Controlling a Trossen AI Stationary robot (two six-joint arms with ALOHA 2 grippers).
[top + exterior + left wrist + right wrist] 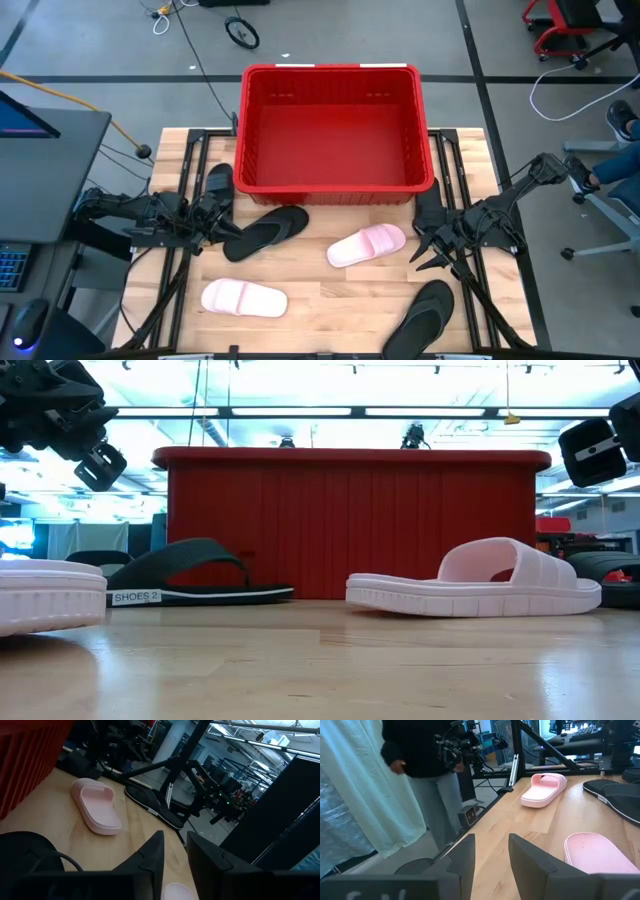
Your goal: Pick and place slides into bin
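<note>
The near side of the strap [271,238] on the black slide lying in front of the red bin should be grabbed next by my left gripper.
The red bin [330,130] stands at the table's far middle. A black slide [265,232] and a pale pink slide [367,244] lie sole-down in front of it. They also show in the low view, black [190,575] and pink [480,585]. A second pink slide [244,298] lies near the front left and a second black slide [420,318] near the front right. My left gripper [232,225] is open and empty, just left of the first black slide. My right gripper [420,252] is open and empty, just right of the middle pink slide [597,852].
Two more black slides lie beside the bin's left wall [218,185] and right wall [430,210]. Bare wood shows between the slides [330,295]. A person in a dark top [415,750] stands beyond the table's front edge.
</note>
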